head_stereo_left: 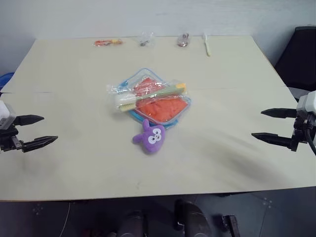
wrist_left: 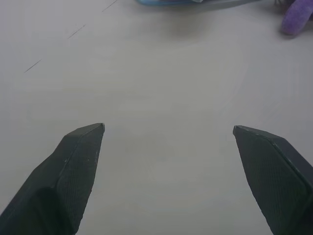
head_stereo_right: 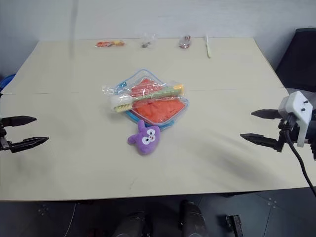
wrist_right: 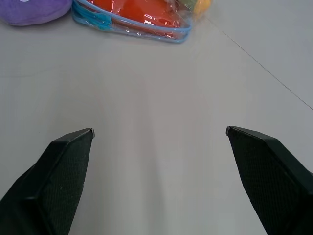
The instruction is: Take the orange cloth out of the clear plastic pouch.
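Note:
I should close my left gripper on the white head [head_stereo_left: 123,100] of the bagged yellow-green brush, because the brush lies across the clear plastic pouch.
The clear plastic pouch [head_stereo_left: 174,117] with a light blue rim lies flat at the table's centre. Inside it shows the orange cloth [head_stereo_left: 163,108]. A clear wrinkly bag holding a yellow-green brush [head_stereo_left: 148,95] lies across the pouch's top. A small purple plush toy [head_stereo_left: 150,138] rests against the pouch's near edge. My left gripper [head_stereo_left: 42,130] hovers open over the table's left side, far from the pouch. My right gripper [head_stereo_left: 259,124] hovers open over the right side, equally far off. In the right wrist view the pouch's edge [wrist_right: 142,27] and the plush toy [wrist_right: 34,11] appear beyond my open fingers.
Small items line the table's far edge: an orange packet [head_stereo_left: 107,42], a clear packet [head_stereo_left: 145,39], a dark packet [head_stereo_left: 183,39] and a pale stick [head_stereo_left: 207,45]. A dark chair [head_stereo_left: 301,54] stands at the far right. A seam crosses the beige table [head_stereo_left: 74,163].

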`<state>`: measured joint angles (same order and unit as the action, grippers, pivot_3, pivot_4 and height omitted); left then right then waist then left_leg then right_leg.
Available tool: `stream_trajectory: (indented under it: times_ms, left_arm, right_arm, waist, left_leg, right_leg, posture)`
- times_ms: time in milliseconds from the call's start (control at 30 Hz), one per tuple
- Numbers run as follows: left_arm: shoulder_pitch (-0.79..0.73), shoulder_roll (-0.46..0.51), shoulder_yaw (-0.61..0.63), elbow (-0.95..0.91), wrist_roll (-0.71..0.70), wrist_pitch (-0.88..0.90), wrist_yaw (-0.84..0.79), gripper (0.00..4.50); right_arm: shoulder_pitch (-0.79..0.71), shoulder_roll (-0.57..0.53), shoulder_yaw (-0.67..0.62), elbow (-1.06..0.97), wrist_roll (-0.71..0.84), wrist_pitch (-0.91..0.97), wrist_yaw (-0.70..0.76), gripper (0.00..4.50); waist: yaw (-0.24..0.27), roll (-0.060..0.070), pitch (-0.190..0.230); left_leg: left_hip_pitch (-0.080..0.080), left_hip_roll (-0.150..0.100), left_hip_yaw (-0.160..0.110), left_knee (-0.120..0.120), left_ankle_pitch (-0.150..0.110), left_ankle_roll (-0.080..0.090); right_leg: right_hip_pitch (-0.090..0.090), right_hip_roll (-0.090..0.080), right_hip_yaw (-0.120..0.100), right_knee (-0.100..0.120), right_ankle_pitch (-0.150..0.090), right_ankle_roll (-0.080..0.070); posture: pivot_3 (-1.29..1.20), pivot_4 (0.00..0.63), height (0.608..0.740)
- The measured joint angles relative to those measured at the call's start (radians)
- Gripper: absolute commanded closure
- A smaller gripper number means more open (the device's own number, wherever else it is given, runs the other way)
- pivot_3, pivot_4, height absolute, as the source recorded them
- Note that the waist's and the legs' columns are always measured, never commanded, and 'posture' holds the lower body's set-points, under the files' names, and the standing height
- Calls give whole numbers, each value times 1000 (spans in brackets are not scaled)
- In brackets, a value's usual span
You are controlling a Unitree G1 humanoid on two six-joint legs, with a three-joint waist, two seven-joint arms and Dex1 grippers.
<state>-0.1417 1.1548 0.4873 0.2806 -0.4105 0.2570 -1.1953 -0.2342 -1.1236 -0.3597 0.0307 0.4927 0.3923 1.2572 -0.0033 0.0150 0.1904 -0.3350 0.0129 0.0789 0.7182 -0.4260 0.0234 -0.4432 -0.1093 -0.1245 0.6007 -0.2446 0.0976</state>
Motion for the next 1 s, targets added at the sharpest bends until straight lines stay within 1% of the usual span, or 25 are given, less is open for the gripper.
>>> stream_trajectory:
  times_ms: [267,467,767,1000]
  left_arm:
    - [-7,0,-29,2,18,-20,3,35]
    - [-11,-4,-37,2,19,-1,2,35]
    - [-50,-21,-56,-4,10,31,4,35]
    - [-50,-33,-58,-35,3,42,3,35]
  right_arm:
    - [0,11,0,-4,-2,-3,-13,0]
    - [12,11,0,-13,-10,-11,-27,0]
    - [4,11,0,-25,5,40,-30,0]
    - [4,16,0,-31,16,62,-33,0]
  waist:
    - [0,0,0]
    - [0,0,0]
    - [1,0,0]
    - [1,0,0]
  left_leg:
    - [0,-1,0,0,0,0]
    - [0,-1,1,0,0,0]
    - [0,-1,1,1,0,0]
    - [0,-1,1,1,0,0]
  right_leg:
    - [0,0,0,0,0,0]
    - [0,1,0,0,0,0]
    - [0,1,1,1,0,0]
    - [0,1,1,1,0,0]
  posture:
    - [0,150,740]
    - [0,150,740]
    - [0,150,740]
    - [0,150,740]
